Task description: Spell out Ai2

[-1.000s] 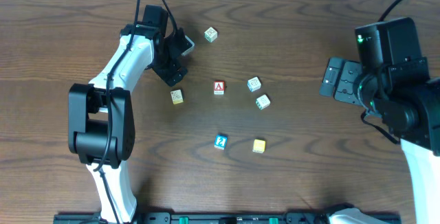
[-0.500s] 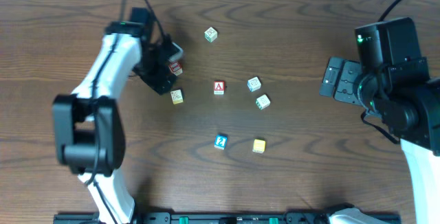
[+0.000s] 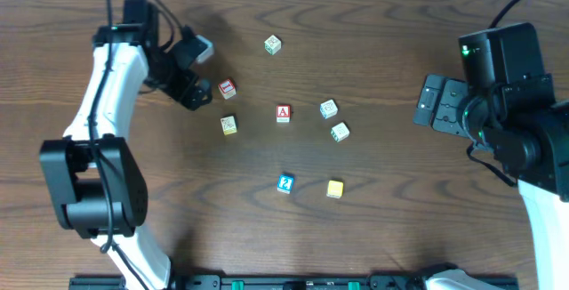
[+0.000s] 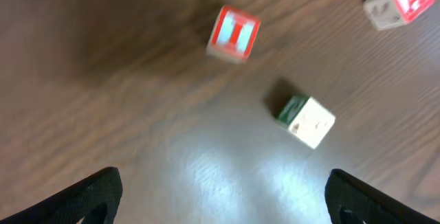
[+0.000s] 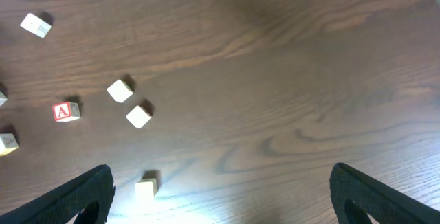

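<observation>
The robot's left gripper needs to close on the red "i" block's sides (image 3: 228, 90) (image 4: 234, 36), because that letter is needed to spell Ai2.
The letter blocks lie scattered on the table. A red-faced block marked "i" (image 3: 228, 88) sits just right of my left gripper (image 3: 201, 72), which is open, empty and apart from it. In the left wrist view the same block (image 4: 234, 34) lies ahead of the open fingers (image 4: 220, 207). The red "A" block (image 3: 284, 113) is at the centre and also shows in both wrist views (image 4: 402, 3) (image 5: 66, 111). The blue "2" block (image 3: 284, 183) lies nearer the front. My right gripper (image 3: 427, 103) hovers open and empty at the right (image 5: 220, 200).
Other blocks: a yellowish one (image 3: 228, 124) below the "i" block, a green-sided one (image 3: 272, 44) at the back, two pale ones (image 3: 329, 108) (image 3: 340, 132) right of the "A", and a yellow one (image 3: 334, 189) beside the "2".
My left arm has swung left and up. The red "i" block, hidden under the gripper a second ago, now sits uncovered on the table. The right arm has not moved.
</observation>
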Robot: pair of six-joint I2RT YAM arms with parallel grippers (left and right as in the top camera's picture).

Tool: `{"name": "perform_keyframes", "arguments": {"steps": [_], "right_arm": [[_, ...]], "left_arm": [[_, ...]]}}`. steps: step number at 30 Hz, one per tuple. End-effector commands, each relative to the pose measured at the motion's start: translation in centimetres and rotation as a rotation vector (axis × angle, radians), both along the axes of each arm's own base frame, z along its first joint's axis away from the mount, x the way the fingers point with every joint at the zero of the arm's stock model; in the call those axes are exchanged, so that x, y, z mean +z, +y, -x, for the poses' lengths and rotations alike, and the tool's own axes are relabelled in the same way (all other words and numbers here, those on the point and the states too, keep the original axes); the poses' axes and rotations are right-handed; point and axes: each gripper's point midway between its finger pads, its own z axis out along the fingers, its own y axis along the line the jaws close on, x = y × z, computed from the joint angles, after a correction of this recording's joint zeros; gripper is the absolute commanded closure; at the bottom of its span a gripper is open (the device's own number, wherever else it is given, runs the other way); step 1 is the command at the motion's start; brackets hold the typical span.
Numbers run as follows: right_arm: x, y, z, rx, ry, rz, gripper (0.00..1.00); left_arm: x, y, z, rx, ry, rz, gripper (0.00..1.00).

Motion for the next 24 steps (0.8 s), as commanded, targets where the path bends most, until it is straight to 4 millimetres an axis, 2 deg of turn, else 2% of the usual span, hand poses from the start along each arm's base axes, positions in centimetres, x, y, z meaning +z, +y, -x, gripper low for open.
{"name": "perform_keyframes", "arguments": {"steps": [1, 4, 7, 11, 16, 24], "right_arm": [[0.1, -0.3, 0.3, -0.014, -0.005, -0.002, 0.01], [0.1, -0.3, 0.3, -0.014, -0.006, -0.002, 0.01], [0.1, -0.3, 0.3, -0.014, -0.006, -0.002, 0.01], [0.1, -0.3, 0.2, -0.013, -0.008, -0.002, 0.01], [0.2, -0.3, 0.2, -0.014, -0.008, -0.002, 0.01], [0.2, -0.3, 0.1, -0.014, -0.012, -0.003, 0.01]], "left_arm": [[-1.1, -1.0, -1.2, -0.062, -0.034, -0.059, 0.04], [-2.5, -0.9, -2.2, -0.084, -0.061, -0.187, 0.05], [-3.5, -1.7, -2.2, -0.143, -0.058, -0.263, 0.05], [-4.1, -3.2, -3.0, -0.158, -0.087, -0.26, 0.05], [-4.8, -3.5, -3.7, -0.136, -0.096, -0.243, 0.05], [-9.0, -3.5, -2.8, -0.134, 0.006, -0.248, 0.05]]}}
